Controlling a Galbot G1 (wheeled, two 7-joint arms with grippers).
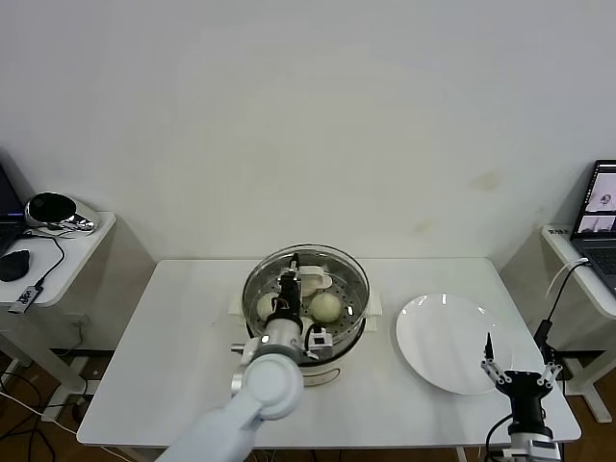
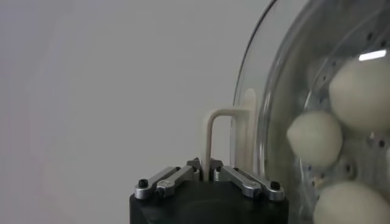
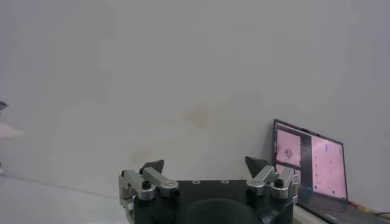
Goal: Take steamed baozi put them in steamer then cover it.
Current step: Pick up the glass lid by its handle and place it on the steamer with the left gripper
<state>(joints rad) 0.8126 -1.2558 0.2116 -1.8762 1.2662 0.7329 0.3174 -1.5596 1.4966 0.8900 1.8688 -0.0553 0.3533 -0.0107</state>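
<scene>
Next, my left gripper should lower and release the clear glass cover on the steamer's round rim (image 1: 305, 302), so that it is set just above the cream-white baozi. The cover is now still held over the pot.
The steamer (image 1: 348, 310) stands at the table's middle on its white base. The clear glass cover (image 1: 337, 265) sits over the pot. My left gripper (image 1: 289, 279) is above it, shut on the cover's white handle (image 2: 213, 131). Through the glass, cream-white baozi show inside: two (image 1: 326, 306) in the head view, three (image 2: 315, 137) in the left wrist view. My right gripper (image 1: 521, 371) is open and empty at the front right, near the plate's edge; it also shows in the right wrist view (image 3: 205, 164).
An empty flat white plate (image 1: 445, 337) lies right of the steamer. A side table with a mouse (image 1: 14, 264) and headset stands left. A laptop (image 1: 599, 207) sits on a stand at right.
</scene>
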